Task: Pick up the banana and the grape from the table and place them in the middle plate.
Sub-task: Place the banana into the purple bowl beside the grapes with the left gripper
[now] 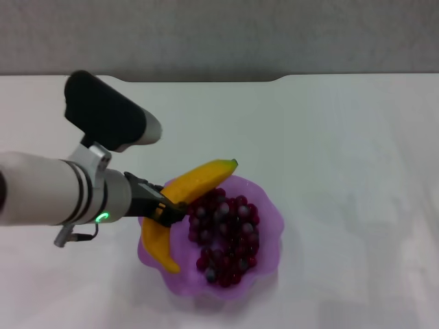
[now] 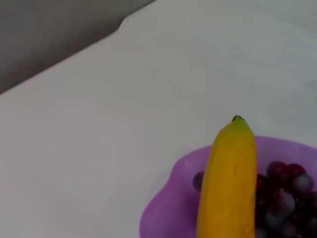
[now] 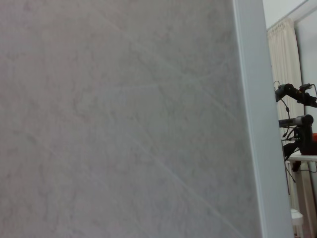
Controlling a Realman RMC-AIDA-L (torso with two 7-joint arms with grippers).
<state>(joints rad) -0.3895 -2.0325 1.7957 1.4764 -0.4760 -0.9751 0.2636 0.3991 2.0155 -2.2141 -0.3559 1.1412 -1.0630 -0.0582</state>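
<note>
Next, I let go of the banana with my left gripper inside the purple plate [image 1: 178, 229], between the grape and the rim nearest my arm.
The yellow banana [image 1: 186, 199] is held over the left rim of the purple scalloped middle plate [image 1: 271, 226], green tip pointing to the far right. My left gripper [image 1: 167, 210] is shut on the banana's middle, reaching in from the left. The grape [image 1: 226, 236], a dark-red bunch, lies inside the plate to the right of the banana. In the left wrist view the banana [image 2: 229, 183] runs out over the plate [image 2: 166, 208], with the grape [image 2: 285, 198] beside it. The right gripper is out of view; its wrist camera faces a wall.
The white table [image 1: 343, 137] stretches around the plate, with a notch in its far edge [image 1: 206, 79]. The right wrist view shows a grey wall [image 3: 124, 119] and distant equipment [image 3: 297, 124].
</note>
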